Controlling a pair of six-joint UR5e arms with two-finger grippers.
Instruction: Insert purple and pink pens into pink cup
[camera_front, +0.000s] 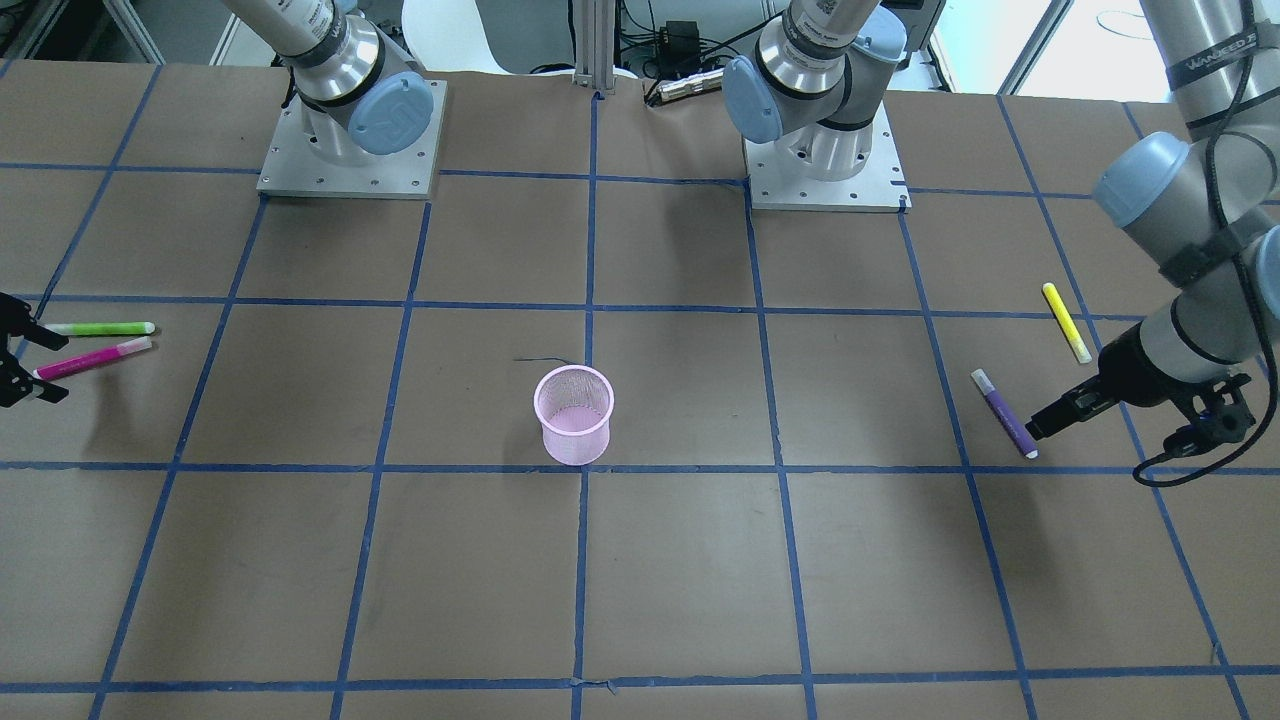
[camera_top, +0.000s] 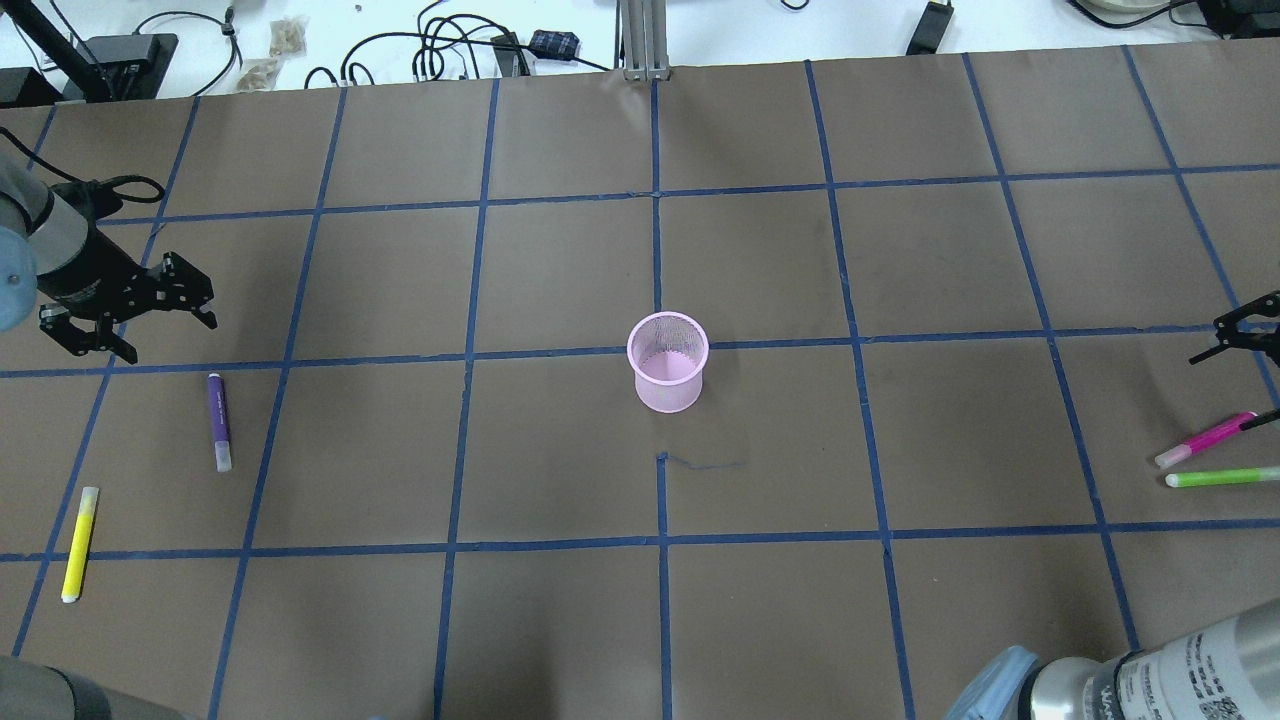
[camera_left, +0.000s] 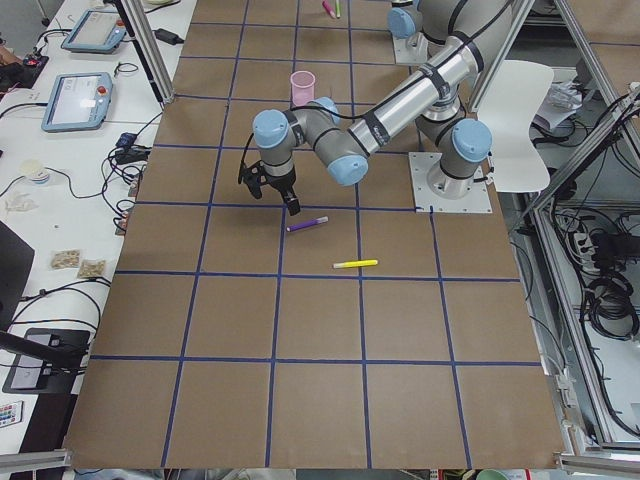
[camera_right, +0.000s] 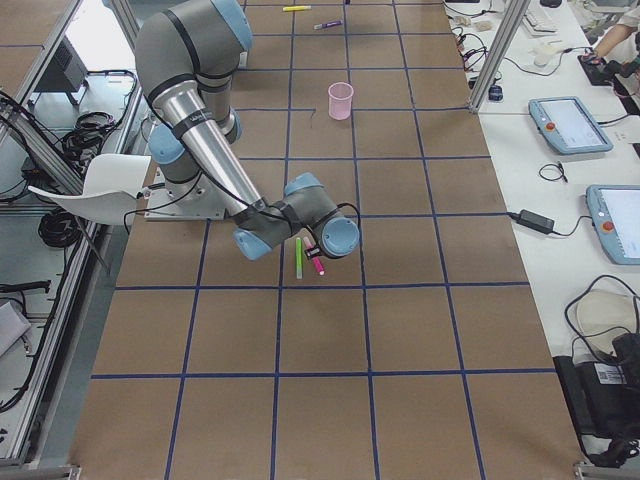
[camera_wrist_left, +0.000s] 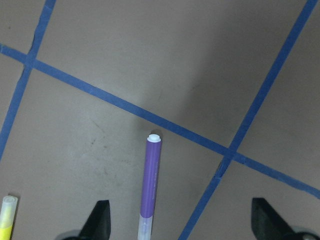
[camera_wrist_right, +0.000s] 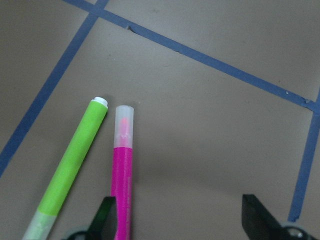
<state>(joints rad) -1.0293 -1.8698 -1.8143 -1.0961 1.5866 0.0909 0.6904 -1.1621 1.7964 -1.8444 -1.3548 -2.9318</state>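
My left gripper is going to close on the purple end (camera_front: 1026, 445) (camera_wrist_left: 153, 147) of the purple pen, which is the end opposite the pen's white cap.
The pink mesh cup (camera_top: 668, 362) stands upright and empty at the table's middle (camera_front: 573, 413). The purple pen (camera_top: 218, 420) lies flat at the left; in the left wrist view the pen (camera_wrist_left: 150, 185) lies between my open fingers, nearer the left one. My left gripper (camera_top: 170, 335) is open, well above the pen's far end. The pink pen (camera_top: 1205, 440) lies flat at the right. My right gripper (camera_top: 1228, 388) is open over its end. In the right wrist view the pink pen (camera_wrist_right: 122, 180) lies just inside the left finger (camera_wrist_right: 105, 215).
A green pen (camera_top: 1225, 477) lies right beside the pink pen, almost parallel to it (camera_wrist_right: 70, 170). A yellow pen (camera_top: 79, 543) lies on the table nearer the robot than the purple pen. Blue tape lines grid the brown table.
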